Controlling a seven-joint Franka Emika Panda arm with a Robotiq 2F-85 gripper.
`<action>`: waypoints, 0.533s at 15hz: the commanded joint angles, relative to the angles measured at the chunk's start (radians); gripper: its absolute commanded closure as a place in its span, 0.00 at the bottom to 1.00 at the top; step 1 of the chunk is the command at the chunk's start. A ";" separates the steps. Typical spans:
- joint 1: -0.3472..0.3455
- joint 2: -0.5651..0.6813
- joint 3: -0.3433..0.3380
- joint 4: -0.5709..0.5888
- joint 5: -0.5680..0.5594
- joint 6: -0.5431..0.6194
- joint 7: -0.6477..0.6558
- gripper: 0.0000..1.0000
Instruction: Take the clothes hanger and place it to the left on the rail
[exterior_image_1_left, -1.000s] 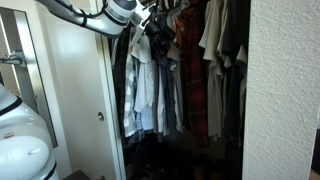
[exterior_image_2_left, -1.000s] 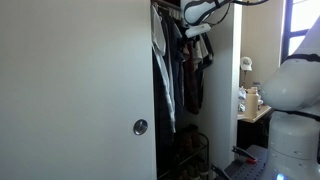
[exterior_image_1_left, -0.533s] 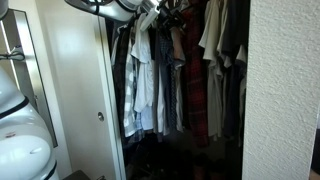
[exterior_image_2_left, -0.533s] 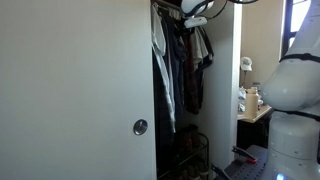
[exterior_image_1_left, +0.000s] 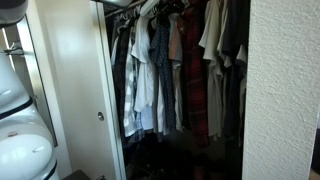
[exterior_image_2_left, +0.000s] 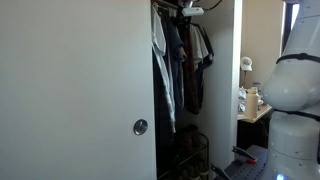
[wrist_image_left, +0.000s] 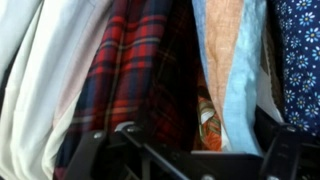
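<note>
The robot's gripper should close on the clothes hanger (exterior_image_1_left: 182, 11) (wrist_image_left: 193, 118) between the red plaid shirt and the orange patterned shirt.
The rail (exterior_image_1_left: 128, 9) is a thin dark rod across the top of the wardrobe, crowded with hooks and shirts. My gripper (exterior_image_1_left: 165, 5) is up at the rail at the frame's top edge, mostly cut off. It also shows among the hanger hooks in an exterior view (exterior_image_2_left: 190, 9). In the wrist view, my dark gripper crosses the bottom, in front of a red plaid shirt (wrist_image_left: 135, 60) and a light blue one (wrist_image_left: 240, 70). Dark fingers and dark hanger merge, so the grip is unclear.
The white closet door (exterior_image_1_left: 70, 90) stands open beside the shirts and fills the near side in an exterior view (exterior_image_2_left: 75, 90). A textured wall (exterior_image_1_left: 285, 90) bounds the other side. The robot's white base (exterior_image_2_left: 305, 165) stands by a desk. Dark items lie on the closet floor (exterior_image_2_left: 185, 155).
My arm has risen steadily toward the rail. It was partly visible a second ago and is now nearly out of the top of both exterior views.
</note>
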 joint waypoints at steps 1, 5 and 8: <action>0.015 0.067 -0.014 0.154 0.037 -0.104 -0.032 0.00; 0.012 0.113 -0.025 0.279 0.074 -0.211 -0.024 0.00; 0.010 0.151 -0.031 0.373 0.053 -0.266 -0.010 0.00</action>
